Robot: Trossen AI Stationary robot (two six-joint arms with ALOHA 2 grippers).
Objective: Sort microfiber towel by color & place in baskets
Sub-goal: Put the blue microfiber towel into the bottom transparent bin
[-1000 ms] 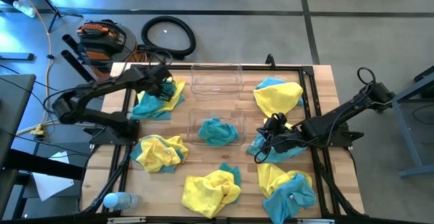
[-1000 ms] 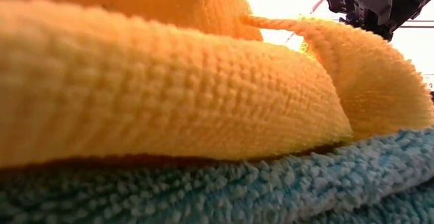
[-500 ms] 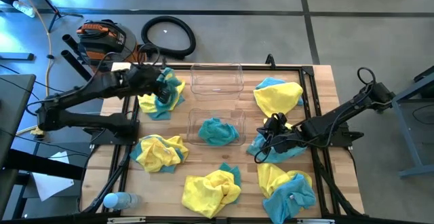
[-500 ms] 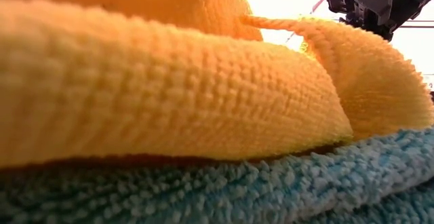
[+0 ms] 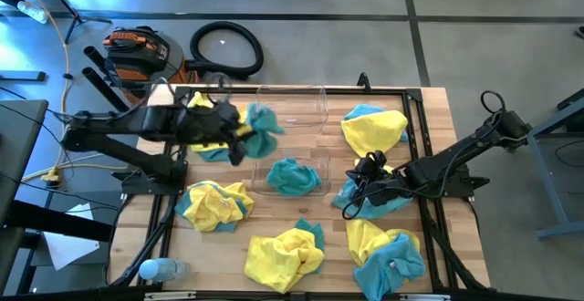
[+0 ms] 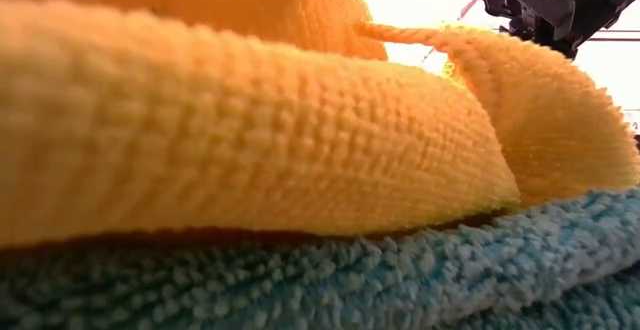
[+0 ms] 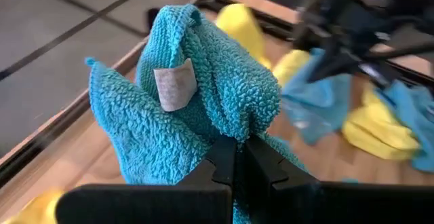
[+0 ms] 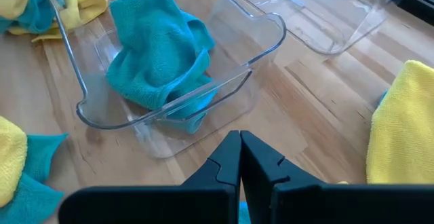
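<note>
The robot's left gripper will release its turquoise towel on top of the other turquoise towel in the near clear basket point(image 5: 291, 180).
My left gripper point(image 5: 243, 138) is shut on a turquoise towel point(image 5: 265, 126), held up between the far-left pile point(image 5: 208, 142) and the two clear baskets. The towel also shows in the left wrist view point(image 7: 203, 102), with a white tag. The near basket point(image 5: 321, 158) holds one turquoise towel point(image 5: 292, 175); the far basket point(image 5: 292, 106) holds nothing. My right gripper point(image 5: 365, 175) is shut, just right of the near basket, over a turquoise towel point(image 5: 365, 201) lying on the table. I cannot tell whether it touches that towel. My left gripper pinches a thin fold of the turquoise towel point(image 7: 252, 130) between its two fingers. The fingers reach about level from the table's left side. The towel is lifted clear and bunches up beyond the fingertips.
Mixed yellow and turquoise piles lie at the near left point(image 5: 214, 202), near middle point(image 5: 285, 251), near right point(image 5: 388, 251) and far right point(image 5: 374, 128). A water bottle point(image 5: 160, 269) lies at the near left corner. A yellow towel point(image 6: 250, 140) on a turquoise one blocks the low view.
My left gripper has gone from the far-left pile toward the baskets, taking one turquoise towel with it. The towel is now lifted clear of the pile, beside the baskets. The rest of the pile has stayed in place.
</note>
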